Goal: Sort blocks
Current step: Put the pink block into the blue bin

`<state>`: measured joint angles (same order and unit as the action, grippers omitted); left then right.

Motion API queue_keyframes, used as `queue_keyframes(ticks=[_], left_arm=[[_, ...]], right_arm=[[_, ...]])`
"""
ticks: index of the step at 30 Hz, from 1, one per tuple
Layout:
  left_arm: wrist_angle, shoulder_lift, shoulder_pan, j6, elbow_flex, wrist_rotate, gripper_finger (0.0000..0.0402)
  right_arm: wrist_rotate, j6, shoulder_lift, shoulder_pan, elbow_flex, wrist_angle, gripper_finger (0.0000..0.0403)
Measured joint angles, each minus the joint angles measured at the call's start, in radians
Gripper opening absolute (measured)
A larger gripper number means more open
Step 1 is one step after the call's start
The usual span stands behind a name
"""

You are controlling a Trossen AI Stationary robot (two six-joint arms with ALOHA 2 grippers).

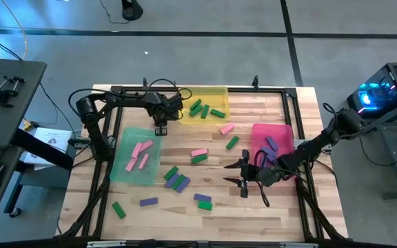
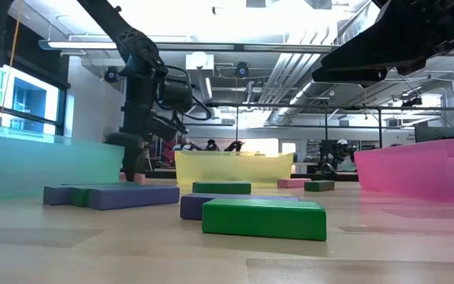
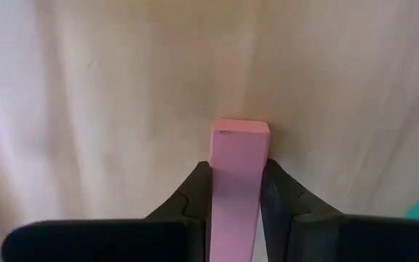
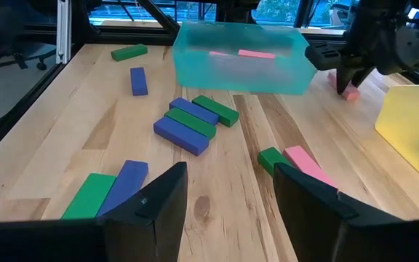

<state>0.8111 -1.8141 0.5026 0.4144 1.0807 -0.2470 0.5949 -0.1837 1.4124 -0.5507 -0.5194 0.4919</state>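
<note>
Next, my left gripper releases the pink block in the teal tray (image 1: 144, 162), among the other pink blocks.
My left gripper (image 1: 160, 129) stands by the far right corner of the teal tray (image 1: 124, 165), shut on a pink block (image 3: 238, 175); it also shows in the right wrist view (image 4: 350, 73) and the low view (image 2: 132, 158). My right gripper (image 1: 243, 176) is open and empty, left of the pink tray (image 1: 281, 131), above the table (image 4: 231, 175). Pink blocks (image 1: 140, 153) lie in the teal tray, green blocks (image 1: 204, 109) in the yellow tray (image 1: 219, 93), purple blocks (image 1: 271, 145) in the pink tray. Loose blocks lie flat on the wood, among them a green and purple cluster (image 1: 175, 179). My left gripper pinches the pink block by its two long sides (image 3: 240, 191) between its two fingers (image 3: 195, 196). The fingers point down from above. The block lies level, one end (image 4: 350, 92) sticking out past the fingers, at or just above the table; which, I cannot tell.
Loose blocks: a pink one (image 1: 227, 128), a green one (image 1: 232, 142), a pink and green pair (image 1: 198, 156), a purple and green pair (image 1: 202, 201), a purple one (image 1: 148, 202), a green one (image 1: 118, 210). Bare wood lies along the near edge (image 1: 253, 220).
</note>
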Motion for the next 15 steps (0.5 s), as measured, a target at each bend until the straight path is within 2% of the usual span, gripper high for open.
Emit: queue_keyframes(ticks=[7,10,15], left_arm=[[0.172,0.077,-0.067,-0.083,0.095,-0.189,0.0046],[0.202,0.150,-0.147,-0.206,0.119,-0.221,0.0046],[0.271,0.289,-0.363,-0.510,0.124,-0.265,0.0046]], right_arm=[[0.000,0.000,0.000,0.000,0.000,0.003,0.0188],[0.000,0.000,0.000,0.000,0.000,0.004,0.0188],[0.000,-0.001,0.000,0.000,0.000,0.004,0.0188]])
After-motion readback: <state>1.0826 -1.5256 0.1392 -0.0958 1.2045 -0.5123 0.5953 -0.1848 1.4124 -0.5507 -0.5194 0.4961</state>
